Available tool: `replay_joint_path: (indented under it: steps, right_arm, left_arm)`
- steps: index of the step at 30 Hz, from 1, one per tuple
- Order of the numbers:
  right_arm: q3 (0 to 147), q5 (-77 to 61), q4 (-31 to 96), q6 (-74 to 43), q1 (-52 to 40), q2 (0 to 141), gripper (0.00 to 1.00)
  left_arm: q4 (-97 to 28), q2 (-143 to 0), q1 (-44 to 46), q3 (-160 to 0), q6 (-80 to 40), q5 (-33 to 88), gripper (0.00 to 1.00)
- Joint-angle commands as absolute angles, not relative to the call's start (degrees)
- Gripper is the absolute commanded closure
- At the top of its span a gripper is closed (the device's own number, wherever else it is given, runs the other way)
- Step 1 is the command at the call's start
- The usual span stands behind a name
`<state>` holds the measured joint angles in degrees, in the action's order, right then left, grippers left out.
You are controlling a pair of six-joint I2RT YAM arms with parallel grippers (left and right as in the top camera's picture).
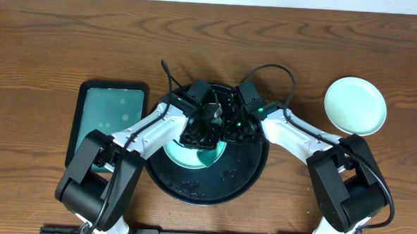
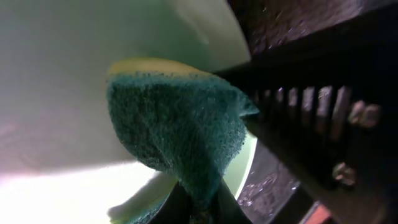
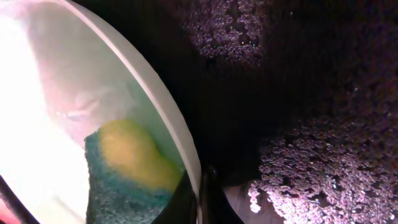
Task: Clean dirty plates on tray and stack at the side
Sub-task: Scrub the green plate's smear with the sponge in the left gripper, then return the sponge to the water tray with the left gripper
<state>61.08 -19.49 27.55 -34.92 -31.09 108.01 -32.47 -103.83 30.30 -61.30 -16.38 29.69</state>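
Next, my left gripper releases the green and yellow sponge near the middle of the dark-green rectangular tray [image 1: 115, 137].
A mint green plate [image 1: 185, 157] lies on the round black tray [image 1: 245, 176], partly under both grippers. My left gripper [image 1: 206, 134] is shut on a green and yellow sponge [image 2: 180, 130] that presses on the plate [image 2: 62, 93]. My right gripper [image 1: 230, 131] is shut on the plate's rim [image 3: 180, 146], which runs between its fingers [image 3: 202, 196]. The sponge also shows in the right wrist view [image 3: 130, 162]. A second pale mint plate [image 1: 356, 104] sits on the table at the right. A third plate is not in view.
A dark-green rectangular tray [image 1: 108, 120] lies left of the black tray. The black tray's surface is wet with foam and droplets [image 3: 311, 168]. Both arms' cables arch over the back of the tray.
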Motion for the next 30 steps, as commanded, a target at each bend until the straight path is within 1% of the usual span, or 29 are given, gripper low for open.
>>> replay_joint_path:
  steps: [1, 10, 16, 20, 24, 30]
  right_arm:
    - [58.81, -15.09, 29.21, -34.68, -31.59, 111.77, 0.99]
    - [58.81, -15.09, 29.17, -34.63, -31.59, 111.77, 0.99]
    - [58.81, -15.09, 29.12, -34.65, -31.59, 111.77, 0.99]
    - [58.81, -15.11, 29.12, -34.63, -31.59, 111.77, 0.99]
    - [58.81, -15.09, 29.10, -34.61, -31.59, 111.77, 0.99]
    - [58.81, -15.09, 29.08, -34.59, -31.59, 111.77, 0.99]
  left_arm:
    - [-30.39, -104.75, 29.74, -60.88, -19.92, 34.52, 0.93]
    - [-30.22, -97.10, 23.97, -60.99, -20.58, 32.73, 0.93]
    - [-35.77, -89.27, 17.61, -60.99, -21.76, 24.86, 0.93]
    - [-42.06, -85.58, 13.21, -60.99, -21.78, 13.74, 0.93]
    - [-47.27, -85.25, 8.62, -60.99, -21.50, 2.59, 0.93]
    - [-47.22, -86.13, 1.37, -60.99, -18.90, -1.15, 0.93]
